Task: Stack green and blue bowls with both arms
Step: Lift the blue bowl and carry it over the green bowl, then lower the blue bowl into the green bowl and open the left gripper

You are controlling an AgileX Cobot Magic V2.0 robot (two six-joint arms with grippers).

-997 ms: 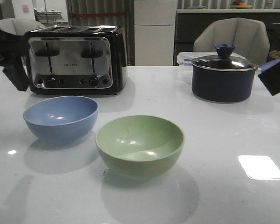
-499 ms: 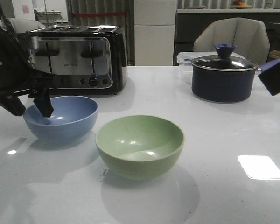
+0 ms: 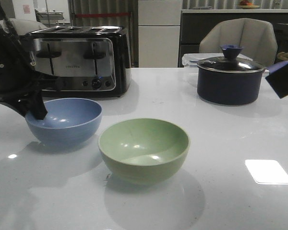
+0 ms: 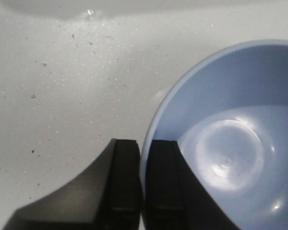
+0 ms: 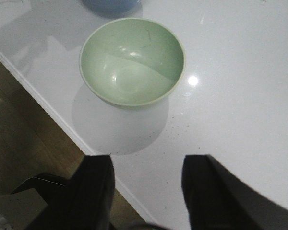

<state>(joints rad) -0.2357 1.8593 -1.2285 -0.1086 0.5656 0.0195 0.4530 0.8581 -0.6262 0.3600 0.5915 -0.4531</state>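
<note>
My left gripper should release the dusty blue bowl, which now stands in front of the toaster, inside the pale green bowl [image 3: 144, 135], so that it is nested within the green bowl's rim.
The dusty blue bowl [image 3: 65, 120] stands on the white table at the left, in front of the toaster. My left gripper [image 3: 34, 111] is shut on its left rim, one finger inside and one outside, as the left wrist view shows [image 4: 143, 158] with the blue bowl [image 4: 225, 139] filling its right part. The pale green bowl [image 3: 144, 148] stands upright nearer the table's front, right of the blue one. It also shows in the right wrist view [image 5: 132, 60]. My right gripper [image 5: 146, 165] is open and empty, high above the table; in the front view only its edge [image 3: 283, 79] shows at far right.
A black and chrome toaster [image 3: 79, 60] stands behind the blue bowl. A dark blue lidded saucepan [image 3: 229, 79] stands at the back right. The table's front edge [image 5: 48, 108] runs beside the green bowl, with floor beyond it. A chair [image 3: 240, 38] stands behind the table.
My left arm has come in from the far left and down to the blue bowl, and its fingers have closed on the bowl's left rim. The bowl shifted slightly right. The right arm has not moved.
</note>
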